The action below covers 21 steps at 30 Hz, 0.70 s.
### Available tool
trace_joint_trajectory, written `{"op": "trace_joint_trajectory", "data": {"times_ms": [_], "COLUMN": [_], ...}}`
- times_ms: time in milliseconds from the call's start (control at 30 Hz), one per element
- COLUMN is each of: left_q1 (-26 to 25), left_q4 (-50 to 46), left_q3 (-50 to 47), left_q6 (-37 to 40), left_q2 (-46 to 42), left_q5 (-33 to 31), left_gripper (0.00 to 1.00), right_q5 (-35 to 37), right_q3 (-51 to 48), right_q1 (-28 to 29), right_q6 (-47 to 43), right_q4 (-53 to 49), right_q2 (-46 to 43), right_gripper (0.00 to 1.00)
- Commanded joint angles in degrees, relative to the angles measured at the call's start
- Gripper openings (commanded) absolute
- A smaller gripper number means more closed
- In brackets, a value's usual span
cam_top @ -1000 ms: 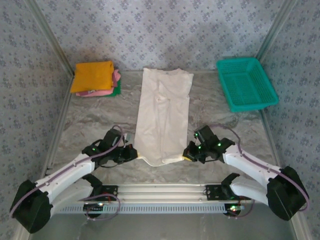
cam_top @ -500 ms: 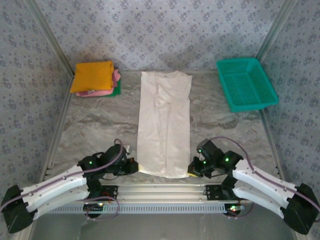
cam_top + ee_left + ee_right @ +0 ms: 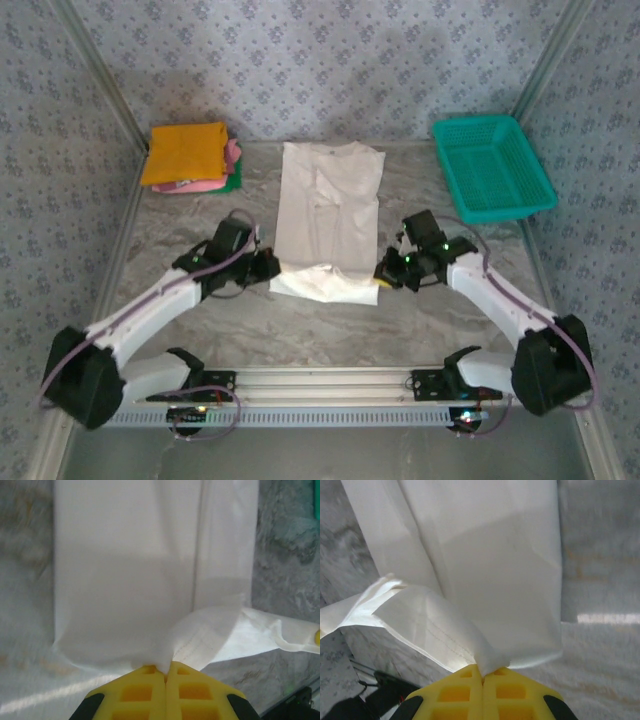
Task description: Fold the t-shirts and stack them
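Observation:
Next, my left gripper lets go of the white t-shirt's near corner on the t-shirt's far half [image 3: 283, 196], along the t-shirt's edge that faces the folded pile.
A white t-shirt [image 3: 330, 205] lies lengthwise in the middle of the table, folded into a narrow strip, its near end lifted and doubled back. My left gripper [image 3: 272, 268] is shut on the shirt's near left corner [image 3: 165, 662]. My right gripper [image 3: 383, 272] is shut on the near right corner [image 3: 487, 660]. Both yellow finger pairs pinch the white cloth, and the hem [image 3: 420, 625] hangs between them. At the back left sits a pile of folded shirts, orange [image 3: 184, 152] on top, pink [image 3: 232, 155] and green [image 3: 235, 180] edges beneath.
A teal mesh basket [image 3: 492, 165] stands at the back right. Patterned walls close in the table on three sides. Marbled tabletop [image 3: 330, 330] lies bare between the shirt's folded edge and the metal rail [image 3: 320, 380] at the arms' bases.
Both grippers first drew the shirt's near end toward the arms' bases, then lifted it and carried it away over the shirt, so the near part now lies doubled back.

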Motion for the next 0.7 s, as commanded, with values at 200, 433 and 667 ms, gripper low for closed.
{"op": "trace_joint_trajectory", "data": {"times_ms": [200, 433, 667], "left_q1": [8.5, 11.3, 12.9], "left_q4": [1.0, 0.2, -1.3], "left_q3": [15.3, 24.8, 32.9], "left_q6": [14.4, 19.8, 23.8], "left_q2": [13.3, 24.1, 32.8], "left_q5": [4.1, 5.1, 4.9], "left_gripper": [0.0, 0.0, 0.0], "right_q5": [-0.9, -0.8, 0.1], "right_q3": [15.3, 27.5, 33.9], "right_q1": [-6.1, -9.3, -10.6], "right_q6": [-12.4, -16.0, -17.1], "right_q4": [-2.5, -1.3, -0.3], "right_q2": [14.3, 24.5, 32.1], "right_gripper": [0.0, 0.0, 0.0]}}
